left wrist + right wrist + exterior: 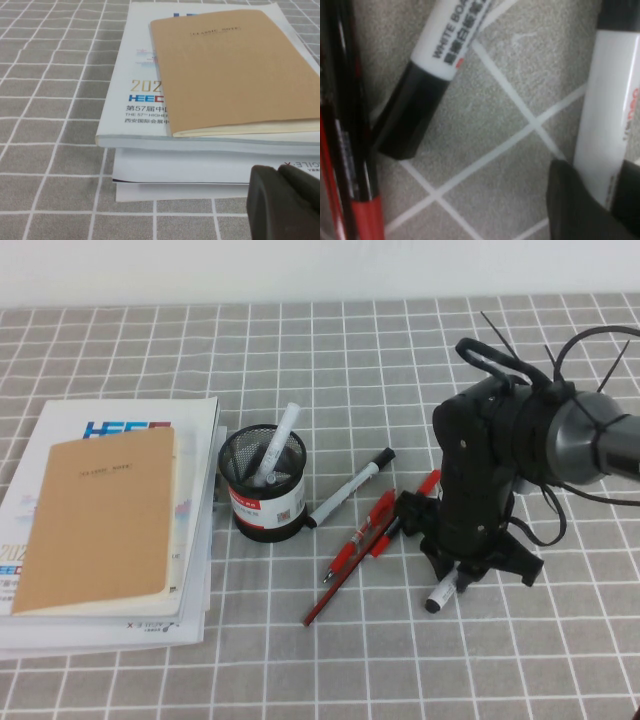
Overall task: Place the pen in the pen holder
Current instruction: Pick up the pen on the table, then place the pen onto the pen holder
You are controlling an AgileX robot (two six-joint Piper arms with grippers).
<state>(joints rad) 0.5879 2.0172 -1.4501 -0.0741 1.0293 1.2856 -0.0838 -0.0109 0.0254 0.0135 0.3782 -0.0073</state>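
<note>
The pen will drop from my right gripper into the black mesh pen holder (237, 451), between the white capless pen and the booklets.
The pen (441, 595), white barrel with a black end, lies on the checked cloth at the front right, poking out from under my right gripper (455, 575). In the right wrist view its barrel (607, 125) runs between the two dark fingers (570, 200), which press on both sides. The right gripper (600, 175) is shut on it, low at the table. The black mesh pen holder (263, 487) stands to the left and holds a white capless pen (277, 445). My left gripper (277, 172) is shut and empty, near the book stack.
A white marker with black print (350, 488) lies between the holder and the right gripper; another one, under the right gripper, shows in the right wrist view (450, 35) beside the held pen. Red pens (360, 545) lie beside it. A stack of booklets with a brown notebook (105, 515) sits at the left.
</note>
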